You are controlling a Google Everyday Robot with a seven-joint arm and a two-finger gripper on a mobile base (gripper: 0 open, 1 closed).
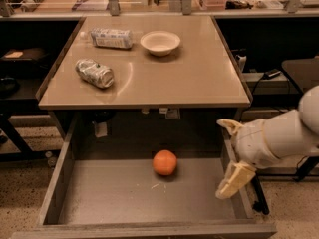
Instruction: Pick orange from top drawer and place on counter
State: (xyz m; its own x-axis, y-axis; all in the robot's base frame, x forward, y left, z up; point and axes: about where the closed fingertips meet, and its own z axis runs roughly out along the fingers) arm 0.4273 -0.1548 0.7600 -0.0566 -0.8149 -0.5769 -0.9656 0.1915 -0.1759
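Note:
The orange sits inside the open top drawer. I will close my gripper on the side of the orange [172, 163] that faces the gripper.
The orange [165, 163] lies on the grey bottom of the open top drawer [114, 198], near its middle and toward the back. The tan counter [194, 68] sits above the drawer. My gripper [230, 156] is at the drawer's right wall, to the right of the orange and apart from it. It is open and empty, with one cream finger [230, 126] pointing up-left and the other [233, 181] hanging down over the right wall.
On the counter lie a crushed can [94, 73] at the left, a plastic bottle on its side [111, 38] at the back left, and a white bowl [160, 42] at the back middle. Dark shelving and cables stand to the right of the counter.

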